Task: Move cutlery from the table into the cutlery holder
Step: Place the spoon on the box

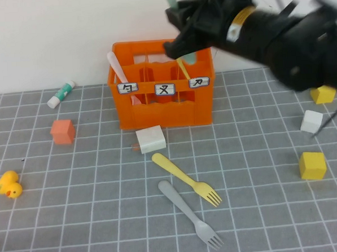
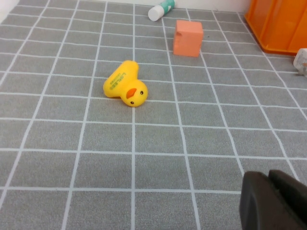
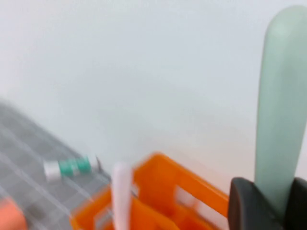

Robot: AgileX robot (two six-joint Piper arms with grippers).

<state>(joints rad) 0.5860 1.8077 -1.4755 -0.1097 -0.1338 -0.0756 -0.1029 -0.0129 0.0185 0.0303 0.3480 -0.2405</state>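
My right gripper is going to release the mint-green spoon next to the pale pink utensil in the orange cutlery holder (image 1: 120,69) (image 3: 120,206).
The orange cutlery holder (image 1: 162,112) stands at the back middle of the grey table (image 1: 77,221), with a pale pink utensil (image 1: 118,69) and a yellow one (image 1: 182,69) standing in it. My right gripper (image 1: 178,43) hovers over its right compartment, shut on the mint-green spoon (image 3: 280,96), which points upward in the right wrist view. A yellow fork (image 1: 185,179) and a grey fork (image 1: 190,212) lie in front of the holder. My left gripper (image 2: 276,201) is shut and empty, held up just short of the table's front, well away from the duck; it is out of the high view.
A white block (image 1: 151,139) lies just in front of the holder. An orange cube (image 1: 62,131), a yellow duck (image 1: 7,184) and a white-and-green tube (image 1: 61,94) are at the left. Two yellow cubes (image 1: 312,165) and a white cube (image 1: 311,121) are at the right.
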